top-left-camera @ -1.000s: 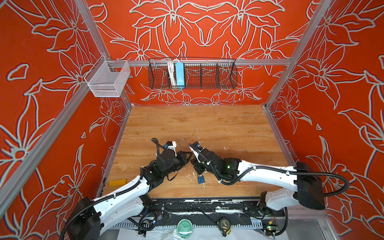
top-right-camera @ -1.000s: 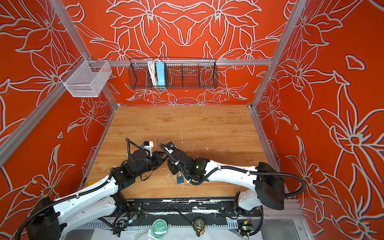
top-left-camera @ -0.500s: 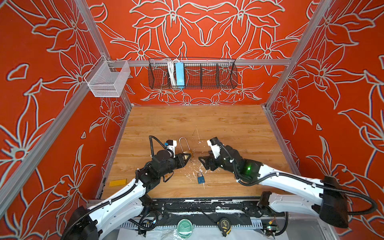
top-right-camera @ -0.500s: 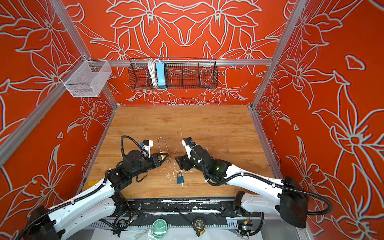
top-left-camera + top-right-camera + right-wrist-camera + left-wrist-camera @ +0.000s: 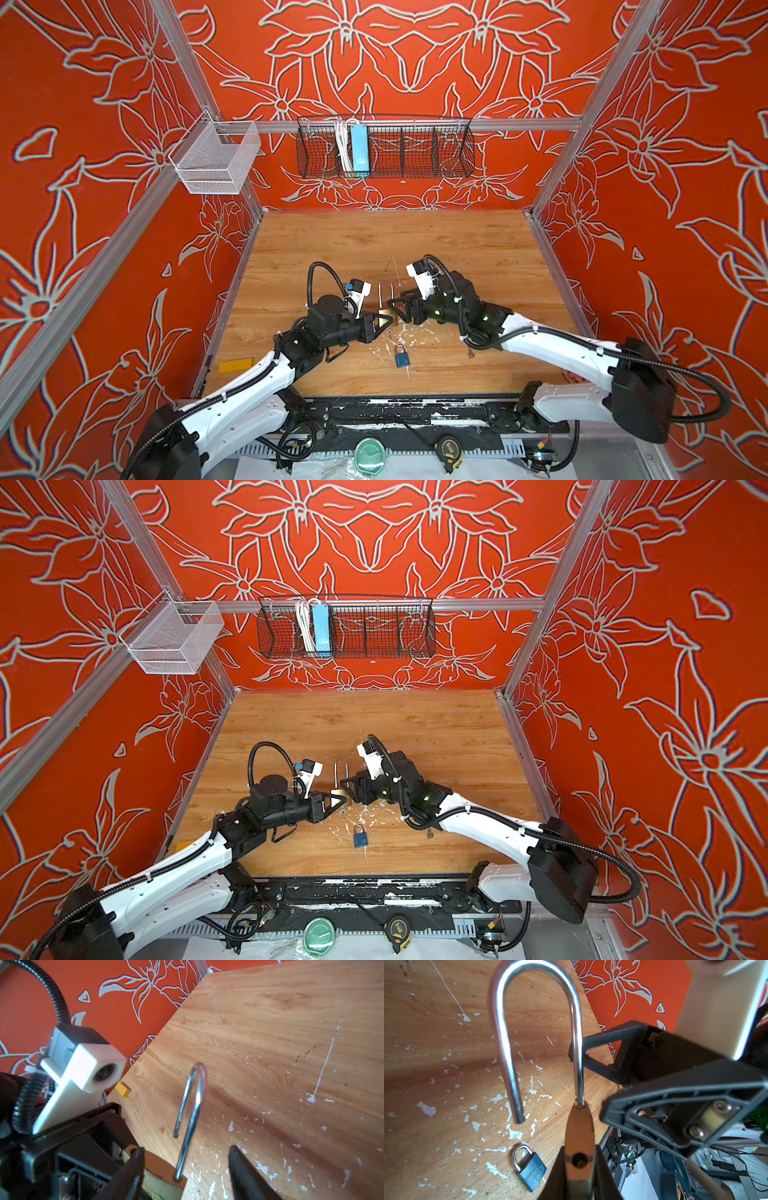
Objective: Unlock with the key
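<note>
The robot's right gripper is beside the shackle's fixed leg, so it should back away and swing the shackle round by its free leg (image 5: 511,1080).
A brass padlock (image 5: 386,318) (image 5: 340,793) with a long steel shackle (image 5: 508,1043) is held just above the table, and my left gripper (image 5: 384,322) (image 5: 579,1159) is shut on its body. One leg of the shackle hangs free of the body (image 5: 160,1169). From the right, my right gripper (image 5: 397,311) (image 5: 185,1153) stands open with its jaws just short of the padlock. A small dark key (image 5: 470,353) (image 5: 429,834) lies on the table under the right arm.
A small blue padlock (image 5: 401,358) (image 5: 530,1168) lies shut on the wooden table (image 5: 374,241) in front of the grippers. A yellow block (image 5: 235,365) sits at the left edge. Wire baskets (image 5: 386,149) hang on the back wall.
My right gripper drew back to the right from the brass padlock, then came in again close beside it. The left gripper kept its hold and shifted slightly.
</note>
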Available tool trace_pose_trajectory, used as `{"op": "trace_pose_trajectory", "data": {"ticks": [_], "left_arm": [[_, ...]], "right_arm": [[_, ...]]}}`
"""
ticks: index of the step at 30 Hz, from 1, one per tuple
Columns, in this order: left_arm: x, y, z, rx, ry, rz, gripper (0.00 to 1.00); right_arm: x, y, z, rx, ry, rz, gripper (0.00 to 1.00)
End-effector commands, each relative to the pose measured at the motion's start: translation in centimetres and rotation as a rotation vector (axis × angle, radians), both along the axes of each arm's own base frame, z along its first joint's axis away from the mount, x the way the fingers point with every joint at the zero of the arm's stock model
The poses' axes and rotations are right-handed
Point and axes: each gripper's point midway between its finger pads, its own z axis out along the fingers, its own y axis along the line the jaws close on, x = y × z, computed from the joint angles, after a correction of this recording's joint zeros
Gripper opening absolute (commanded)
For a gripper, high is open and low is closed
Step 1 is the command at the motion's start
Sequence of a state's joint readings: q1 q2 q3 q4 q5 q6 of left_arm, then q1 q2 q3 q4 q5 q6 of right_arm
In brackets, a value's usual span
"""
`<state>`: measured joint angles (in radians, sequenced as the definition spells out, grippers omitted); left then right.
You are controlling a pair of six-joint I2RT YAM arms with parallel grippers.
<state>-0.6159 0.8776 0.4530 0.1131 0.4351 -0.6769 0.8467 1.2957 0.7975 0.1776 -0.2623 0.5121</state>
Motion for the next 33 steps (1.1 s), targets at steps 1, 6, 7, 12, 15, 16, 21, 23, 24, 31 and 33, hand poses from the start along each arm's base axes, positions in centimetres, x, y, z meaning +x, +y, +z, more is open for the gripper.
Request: {"op": "trace_pose_trajectory", "data": {"ticks": [1,6,7,12,15,16,21,23,24,31,33], "left_arm": [[0.6,-0.7,4.1,-0.077,-0.127,-0.024,0.00],[0.6,-0.8,4.1,-0.073,-0.130,-0.025,0.00],[0.6,-0.8,4.1,-0.074,-0.131,-0.025,0.00],[0.6,-0.8,4.1,-0.077,-0.131,-0.027,0.00],[0.6,-0.7,4.1,-0.074,-0.132,-0.023,0.00],[0.6,-0.7,4.1,-0.072,-0.133,-0.024,0.00],[0.8,-0.3,3.6,-0.043,-0.126,-0.001,0.00],[1.1,0.1,3.3,-0.021,-0.122,0.030,0.00],[1.4,0.4,3.0,-0.002,-0.117,0.053,0.00],[2.9,2.1,1.9,0.126,-0.114,0.160,0.00],[3.0,2.2,2.3,0.137,-0.133,0.163,0.00]], "right_arm": [[0.8,1.0,2.3,0.056,-0.016,0.000,0.49],[1.4,1.3,1.7,0.022,0.004,-0.009,0.39],[1.6,1.4,1.5,0.016,0.012,-0.012,0.39],[2.0,1.6,1.0,0.001,0.032,-0.023,0.30],[2.2,1.5,0.8,-0.010,0.038,-0.041,0.19],[2.4,1.4,0.7,-0.017,0.039,-0.051,0.16],[2.9,0.6,0.2,-0.056,0.054,-0.102,0.04],[3.0,0.3,0.0,-0.072,0.062,-0.119,0.01],[3.1,0.2,0.0,-0.079,0.062,-0.125,0.00],[3.2,-0.1,-0.3,-0.100,0.063,-0.140,0.18],[3.0,-0.4,-0.3,-0.096,0.057,-0.142,0.34]]}}
